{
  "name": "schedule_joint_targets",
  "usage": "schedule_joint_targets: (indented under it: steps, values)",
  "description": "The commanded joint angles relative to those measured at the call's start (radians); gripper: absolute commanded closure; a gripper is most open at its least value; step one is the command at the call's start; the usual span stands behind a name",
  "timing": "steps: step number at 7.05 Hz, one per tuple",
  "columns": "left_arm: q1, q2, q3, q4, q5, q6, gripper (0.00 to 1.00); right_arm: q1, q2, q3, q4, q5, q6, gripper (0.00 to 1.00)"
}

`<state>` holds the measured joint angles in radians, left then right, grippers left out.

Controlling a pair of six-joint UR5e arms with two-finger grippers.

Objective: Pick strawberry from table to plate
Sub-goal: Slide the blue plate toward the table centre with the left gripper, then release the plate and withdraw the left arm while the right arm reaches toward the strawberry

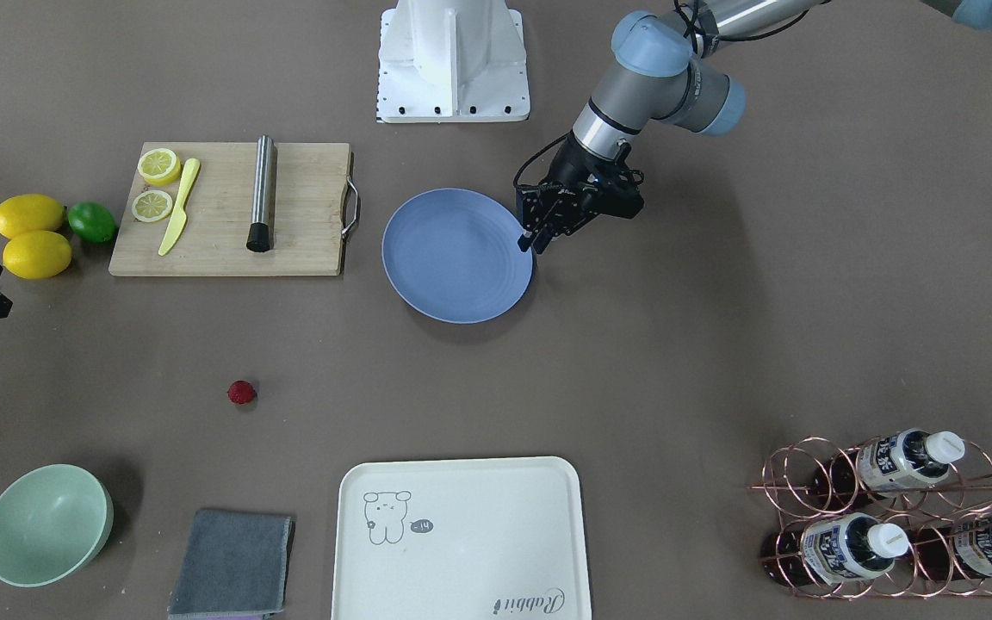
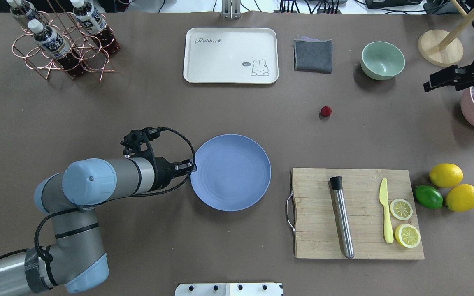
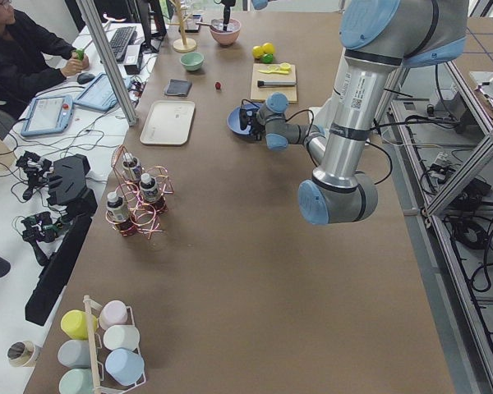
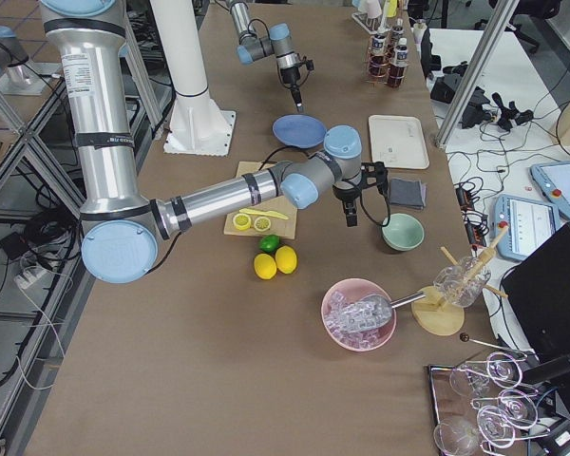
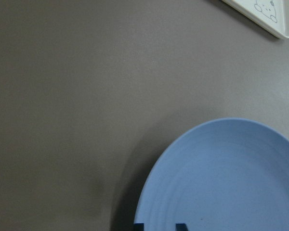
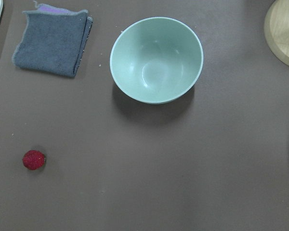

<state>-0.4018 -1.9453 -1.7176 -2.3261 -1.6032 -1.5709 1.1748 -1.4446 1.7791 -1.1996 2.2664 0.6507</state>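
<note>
The dark-red strawberry is between the mint bowl and the blue plate. My right gripper needs to go to it next and close on the strawberry's sides (image 1: 241,393) (image 6: 34,160).
The strawberry (image 2: 325,111) is a small dark-red fruit lying alone on the table (image 2: 138,107), between the mint bowl and the plate; the right wrist view has it at lower left (image 6: 33,160). The blue plate (image 2: 231,172) lies bare at mid-table. My left gripper (image 2: 191,167) hangs at the plate's left rim; its two fingertips (image 5: 182,226) show apart above the plate (image 5: 221,178), holding nothing. My right gripper (image 2: 426,87) hovers at the table's right end, well to the right of the strawberry. Its fingers do not show clearly.
A cutting board (image 2: 356,213) carries lemon slices, a yellow knife and a metal cylinder. Two lemons and a lime (image 2: 428,196) lie beside it. A mint bowl (image 2: 383,60), grey cloth (image 2: 313,55), cream tray (image 2: 231,55) and bottle rack (image 2: 62,41) line the far side.
</note>
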Motion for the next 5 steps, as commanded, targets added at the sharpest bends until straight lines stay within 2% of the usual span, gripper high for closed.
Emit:
schedule_joint_targets:
  steps: [1,3,4,5]
  values:
    - [-0.049,0.0,-0.013,0.002,-0.033,0.003,0.02,-0.09,0.08,-0.01,0.0,-0.066,0.097,0.0]
    - [-0.184,0.032,-0.055,0.043,-0.13,0.061,0.02,-0.212,0.18,-0.053,-0.002,-0.18,0.199,0.0]
    - [-0.242,0.055,-0.11,0.145,-0.183,0.219,0.02,-0.251,0.22,-0.087,0.0,-0.211,0.249,0.0]
    - [-0.273,0.06,-0.146,0.233,-0.185,0.358,0.02,-0.283,0.231,-0.107,0.0,-0.244,0.254,0.0]
